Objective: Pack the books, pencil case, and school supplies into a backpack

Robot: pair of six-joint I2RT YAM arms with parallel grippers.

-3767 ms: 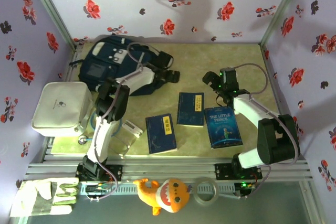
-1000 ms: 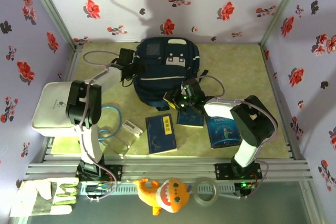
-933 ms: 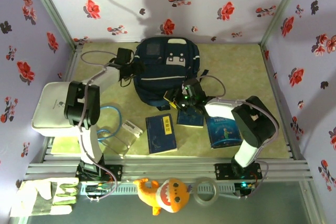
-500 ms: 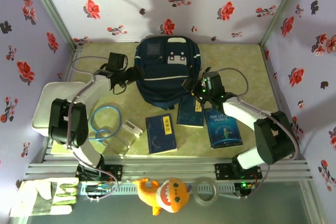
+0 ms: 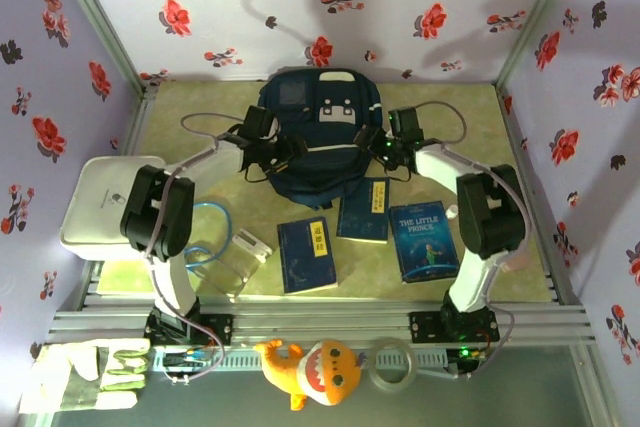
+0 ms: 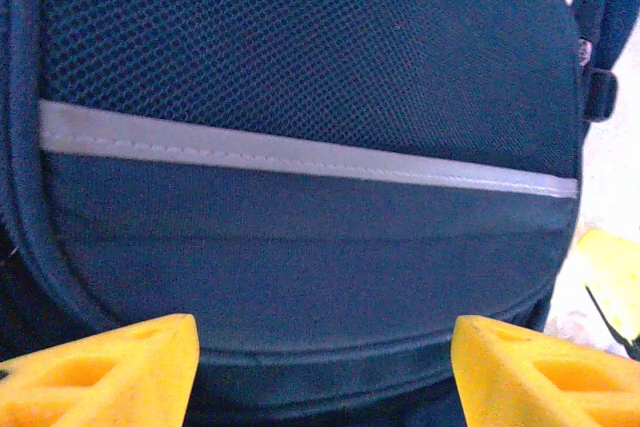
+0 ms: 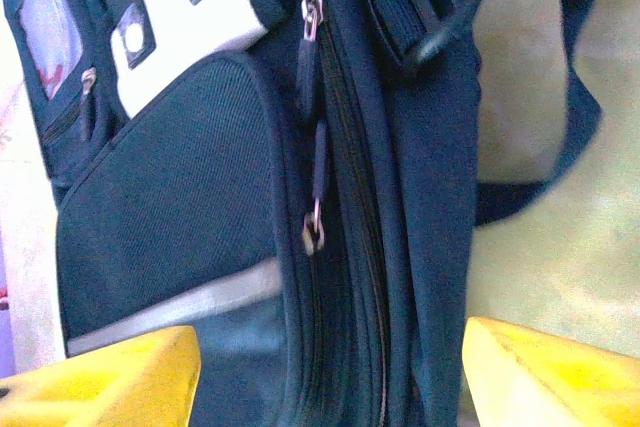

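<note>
The broad, flat front pocket is under my straddling left gripper, so I need to move that gripper across to the zip side, pinch the pocket's raised edge (image 7: pixel 292 292) and tilt the backpack up.
The navy backpack (image 5: pixel 318 122) lies at the back middle of the table. My left gripper (image 5: pixel 287 150) stands open at its lower left; in the left wrist view the yellow fingertips (image 6: pixel 100 377) straddle the front pocket (image 6: pixel 300 277) below a grey strip. My right gripper (image 5: pixel 368 140) is open at the backpack's right side, its jaws on either side of the zip seam (image 7: pixel 345 277) and its metal pull (image 7: pixel 314 234). Two navy books (image 5: pixel 307 255) (image 5: pixel 364 209) and the Little Prince book (image 5: pixel 425 240) lie flat in front. I cannot tell which thing is the pencil case.
A white flat tray (image 5: pixel 110 202) sits at the left edge. A blue cord loop (image 5: pixel 200 232) and a small white block (image 5: pixel 250 244) lie near the left arm's base. A glove (image 5: pixel 85 375), an orange toy (image 5: pixel 310 372) and a tape roll (image 5: pixel 392 362) lie off the front rail.
My left gripper has come from the backpack's left side onto its lower front. My right gripper has risen from beside the middle book to the backpack's right side.
</note>
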